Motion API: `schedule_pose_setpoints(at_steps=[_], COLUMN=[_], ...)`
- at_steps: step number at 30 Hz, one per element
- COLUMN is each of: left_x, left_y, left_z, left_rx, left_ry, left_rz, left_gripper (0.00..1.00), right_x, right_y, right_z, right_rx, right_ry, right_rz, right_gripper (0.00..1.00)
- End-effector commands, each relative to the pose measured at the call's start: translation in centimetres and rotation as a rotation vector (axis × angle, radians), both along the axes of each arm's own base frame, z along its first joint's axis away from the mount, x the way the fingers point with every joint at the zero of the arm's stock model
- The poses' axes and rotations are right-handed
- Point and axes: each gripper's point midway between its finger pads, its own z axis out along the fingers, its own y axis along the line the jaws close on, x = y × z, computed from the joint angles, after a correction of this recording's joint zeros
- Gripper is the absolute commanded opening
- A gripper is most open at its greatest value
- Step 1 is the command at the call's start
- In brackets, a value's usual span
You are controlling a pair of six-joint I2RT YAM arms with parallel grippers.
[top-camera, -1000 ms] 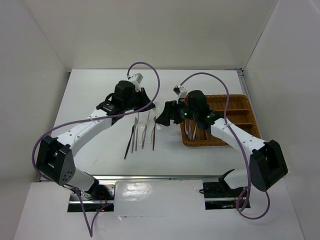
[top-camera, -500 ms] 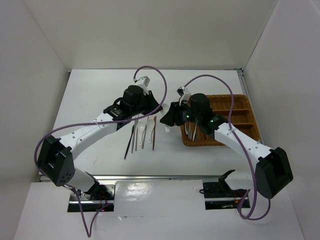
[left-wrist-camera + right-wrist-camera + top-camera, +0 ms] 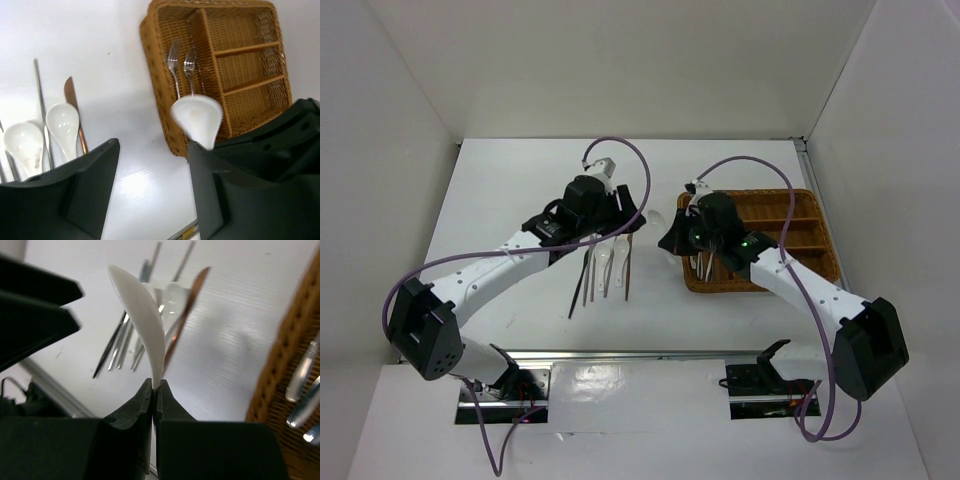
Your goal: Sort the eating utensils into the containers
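Observation:
Next, my right gripper lets go of the white spoon in the small compartment (image 3: 756, 215) along the back edge of the wicker tray.
A white spoon (image 3: 142, 315) stands pinched by its handle in my right gripper (image 3: 153, 385), which is shut on it just left of the wicker tray (image 3: 802, 197). My left gripper (image 3: 152, 150) is open beside the spoon's bowl (image 3: 197, 117), with nothing between its fingers. In the top view the two grippers, left (image 3: 635, 215) and right (image 3: 670, 237), face each other closely. Three forks (image 3: 181, 62) lie in the tray's long left compartment. On the table lie two white spoons (image 3: 62, 125), a brown stick (image 3: 75, 107) and thin metal and dark sticks (image 3: 585, 275).
The tray's three smaller compartments (image 3: 245, 65) on its far side show only wicker. The loose utensils (image 3: 605, 265) lie in a row just below the left gripper. White walls enclose the table; a metal rail (image 3: 620, 355) runs along the near edge.
My left gripper has opened and let go of the white spoon. My right gripper has closed on the spoon's handle and shifted slightly right towards the tray.

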Motion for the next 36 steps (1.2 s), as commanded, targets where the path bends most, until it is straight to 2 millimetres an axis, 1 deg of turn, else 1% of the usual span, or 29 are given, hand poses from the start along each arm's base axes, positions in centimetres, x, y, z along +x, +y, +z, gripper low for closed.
schedule_pose_setpoints(at_steps=[1,3,5,6,7,8,9,10,11,12,13,14,16,17,19,20,21,22,23,24,26,27,28,29,31,32,33,35,36], left_x=[0.1,0.2,0.4,0.2,0.7,1.1,0.9,1.1,1.4,1.5,1.6,2.0,2.2,2.3,3.0,3.2,3.7,3.7,4.0,4.3,4.7,4.9,4.8,4.7,4.6,4.4,4.4,4.4,4.2], left_y=[1.5,2.6,4.1,4.2,5.4,6.0,6.8,7.4,8.5,8.9,9.4,10.3,11.1,11.5,12.2,12.5,13.0,13.0,13.5,14.1,14.8,15.4,15.8,15.7,16.1,16.4,16.5,16.9,16.9], left_z=[1.8,1.7,1.2,1.0,1.2,1.2,0.7,0.2,-0.6,-1.0,-1.4,-1.4,-1.9,-2.6,-2.9,-3.4,-3.5,-3.5,-3.9,-4.3,-4.1,-4.5,-4.9,-5.3,-5.4,-6.0,-5.6,-5.9,-6.4], left_rx=[0.053,0.100,0.148,0.160,0.169,0.174,0.185,0.191,0.199,0.194,0.194,0.190,0.191,0.200,0.194,0.200,0.201,0.201,0.206,0.210,0.200,0.189,0.193,0.188,0.177,0.178,0.174,0.182,0.187], left_ry=[-0.039,-0.054,-0.047,-0.045,-0.047,-0.049,-0.033,-0.024,-0.003,0.012,0.024,0.029,0.042,0.059,0.068,0.079,0.083,0.083,0.096,0.105,0.102,0.112,0.121,0.124,0.123,0.139,0.130,0.129,0.138], left_rz=[0.045,0.075,0.101,0.096,0.119,0.141,0.153,0.168,0.190,0.189,0.196,0.217,0.232,0.241,0.270,0.278,0.293,0.294,0.308,0.324,0.338,0.357,0.365,0.357,0.373,0.375,0.375,0.378,0.378], left_gripper=[0.73,0.86,0.92,0.92,0.93,0.94,0.94,0.94,0.94,0.95,0.95,0.95,0.95,0.95,0.95,0.95,0.95,0.95,0.95,0.95,0.95,0.95,0.95,0.95,0.95,0.95,0.95,0.95,0.95], right_x=[2.2,3.1,4.5,5.5,6.0,6.9,7.5,8.5,9.1,10.1,10.9,11.2,12.2,12.5,13.0,13.3,13.5,13.7,14.0,14.2,14.4,14.5,14.2,14.6,14.8,15.2,15.7,15.9,16.2], right_y=[-2.6,-3.9,-5.4,-7.2,-8.4,-9.4,-10.6,-13.1,-14.1,-15.2,-17.4,-18.4,-20.7,-21.3,-22.0,-22.6,-22.8,-23.1,-23.9,-24.0,-24.6,-24.9,-25.4,-25.8,-26.2,-26.5,-27.0,-27.0,-27.5], right_z=[1.6,1.6,2.1,1.7,1.0,0.6,0.2,-0.4,-1.2,-1.0,-1.2,-1.4,-1.7,-1.9,-2.6,-2.8,-3.9,-4.1,-4.3,-4.6,-5.7,-6.0,-7.0,-6.5,-7.1,-7.7,-7.4,-8.5,-8.1], right_rx=[-0.069,-0.119,-0.146,-0.172,-0.193,-0.209,-0.217,-0.227,-0.233,-0.218,-0.206,-0.172,-0.137,-0.122,-0.113,-0.082,-0.085,-0.078,-0.041,-0.030,-0.026,0.011,0.013,0.042,0.089,0.107,0.134,0.141,0.160], right_ry=[-0.043,-0.039,-0.061,-0.050,-0.030,-0.022,-0.009,0.012,0.040,0.043,0.062,0.102,0.150,0.168,0.209,0.228,0.259,0.279,0.295,0.312,0.360,0.377,0.409,0.403,0.424,0.420,0.407,0.426,0.426], right_rz=[-0.194,-0.260,-0.313,-0.366,-0.400,-0.424,-0.458,-0.527,-0.548,-0.593,-0.664,-0.726,-0.833,-0.904,-0.994,-1.087,-1.127,-1.170,-1.253,-1.285,-1.358,-1.429,-1.466,-1.489,-1.533,-1.536,-1.542,-1.538,-1.542], right_gripper=[0.00,0.00,0.00,0.00,0.00,0.00,0.00,0.00,0.00,0.00,0.00,0.00,0.00,0.00,0.00,0.00,0.00,0.00,0.00,0.00,0.00,0.00,0.00,0.00,0.00,0.00,0.00,0.00,0.00])
